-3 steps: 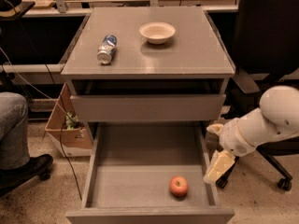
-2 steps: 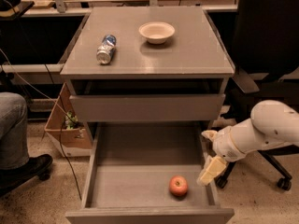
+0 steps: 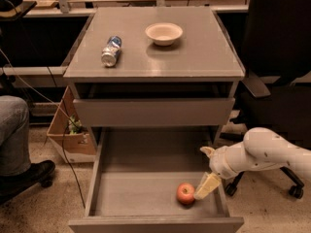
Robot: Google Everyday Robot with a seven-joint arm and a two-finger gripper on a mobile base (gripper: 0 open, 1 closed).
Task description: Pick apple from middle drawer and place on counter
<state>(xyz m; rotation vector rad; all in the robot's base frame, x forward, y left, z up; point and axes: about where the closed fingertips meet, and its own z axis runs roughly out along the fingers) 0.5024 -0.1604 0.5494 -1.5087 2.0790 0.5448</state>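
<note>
The sides of the apple (image 3: 186, 193) lying near the front of the open middle drawer should be gripped next by my gripper.
The apple (image 3: 185, 193), small and red-orange, lies on the floor of the open middle drawer (image 3: 136, 191), near its front right corner. My gripper (image 3: 207, 169) reaches in from the right on a white arm, over the drawer's right side. It is open and empty. Its lower cream finger (image 3: 207, 185) hangs just right of the apple, very close to it or touching; the upper finger (image 3: 208, 151) points up and left. The counter (image 3: 194, 57) is the grey cabinet top above.
A cream bowl (image 3: 164, 33) and a lying can (image 3: 111, 51) sit on the counter. The drawer above shows a plain grey front (image 3: 153, 111). A cardboard box (image 3: 73, 137) and a seated person's leg (image 3: 14, 140) are at left; a black office chair (image 3: 282, 62) at right.
The arm has moved left and down into the drawer. The lower finger has come from the drawer's right wall to right beside the apple. The apple has not moved.
</note>
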